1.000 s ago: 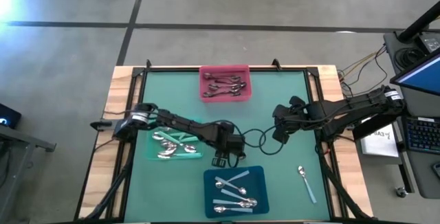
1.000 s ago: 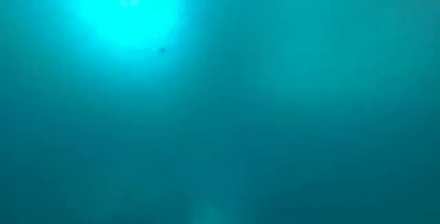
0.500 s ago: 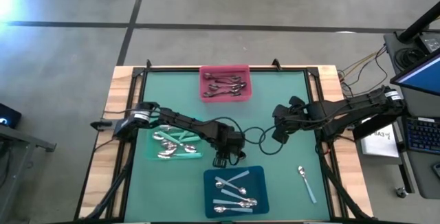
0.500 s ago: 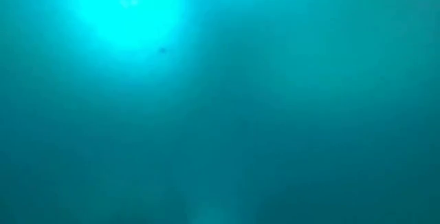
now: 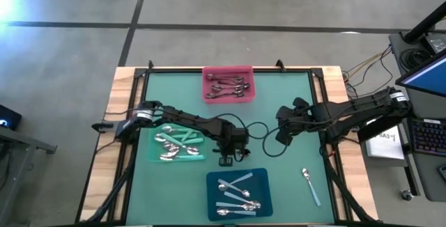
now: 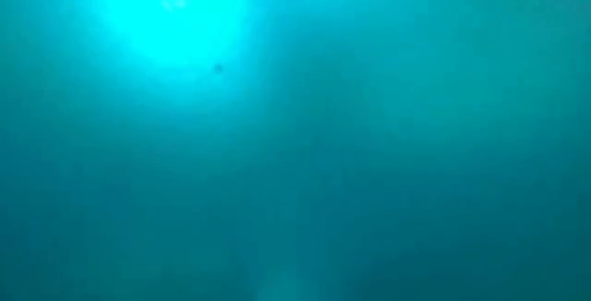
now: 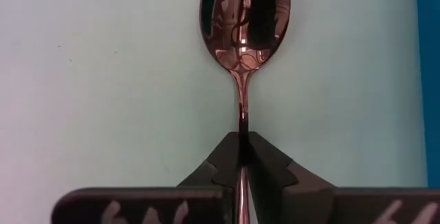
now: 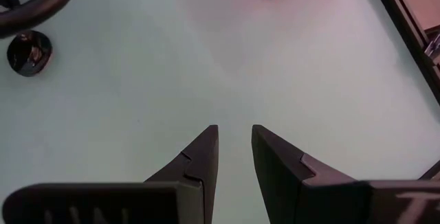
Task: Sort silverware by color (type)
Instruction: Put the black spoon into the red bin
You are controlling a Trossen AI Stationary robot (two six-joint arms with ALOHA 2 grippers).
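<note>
Next, my left gripper drops the dark metal spoon on the spoons [image 5: 229, 92] along the near side of the pink tray.
My left gripper [image 5: 226, 159] points down at the green mat's middle, just beyond the blue tray [image 5: 261, 178], and is shut on a dark metal spoon [image 7: 244, 25]. The spoon's shiny bowl shows past the fingers in the left wrist view; in the high view the gripper hides it. My right gripper [image 8: 234, 131] hangs above the mat right of centre, open, with nothing between its fingers. More silverware lies in the pink tray [image 5: 228, 84], the green tray [image 5: 178, 145] and the blue tray. My left gripper pinches the spoon's thin handle [image 7: 242, 124] between its two fingertips, a short way behind the bowl. The fingers come from above, pointing steeply down, one on each side of the handle. The spoon is held just above the mat, bowl away from the gripper.
A loose spoon with a pale blue handle [image 5: 310, 185] lies on the mat near the right front. A black cable [image 5: 261, 138] loops between the two arms. The low view shows only a teal blur. The table's wooden rim [image 5: 118, 115] frames the mat.
My left gripper has risen a little from the mat and rolled slightly, shut on the dark spoon's handle. The right arm has kept still.
</note>
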